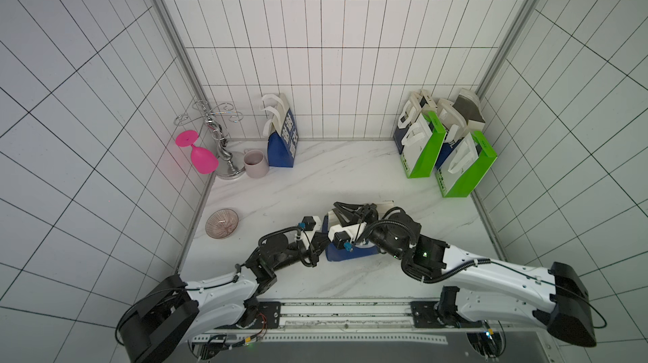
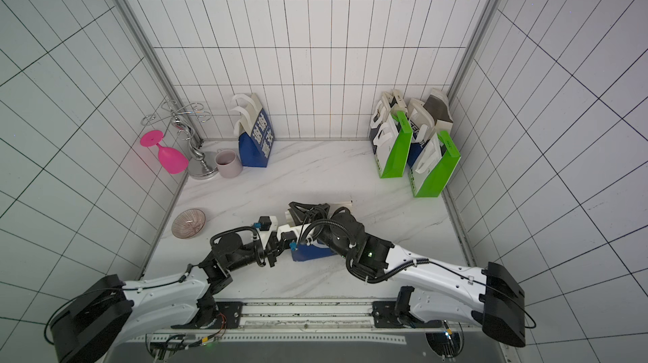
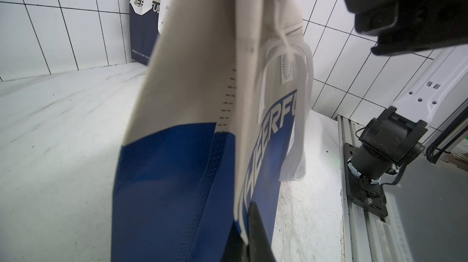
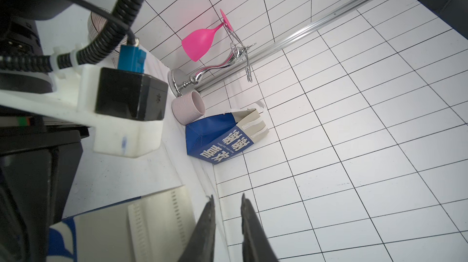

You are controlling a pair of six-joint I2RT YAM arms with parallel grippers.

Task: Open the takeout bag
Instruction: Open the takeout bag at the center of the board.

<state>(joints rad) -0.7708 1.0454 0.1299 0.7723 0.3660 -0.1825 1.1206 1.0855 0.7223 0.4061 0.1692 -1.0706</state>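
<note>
My right gripper has the takeout bag's beige top edge outside its fingers, so it should open, move over the bag and then pinch its upper corner (image 4: 163, 199).
The takeout bag (image 1: 345, 254) (image 2: 310, 253), blue below and beige above, stands near the table's front middle between my two arms. In the left wrist view the bag (image 3: 174, 172) fills the middle, with its white handles (image 3: 301, 111) hanging down one side. My left gripper (image 1: 319, 241) (image 3: 247, 225) is shut on the edge of the bag's side panel. My right gripper (image 1: 342, 211) (image 2: 297, 209) (image 4: 226, 198) hovers over the bag's beige top (image 4: 114, 222). Its jaws stand a little apart with only the tiled wall showing between them.
At the back stand another blue bag (image 1: 280, 149), a mauve mug (image 1: 255, 163), a chrome glass rack (image 1: 226, 157) and a pink glass (image 1: 201, 158). Green and dark bags (image 1: 422, 154) crowd the back right corner. A ribbed bowl (image 1: 222, 223) lies front left.
</note>
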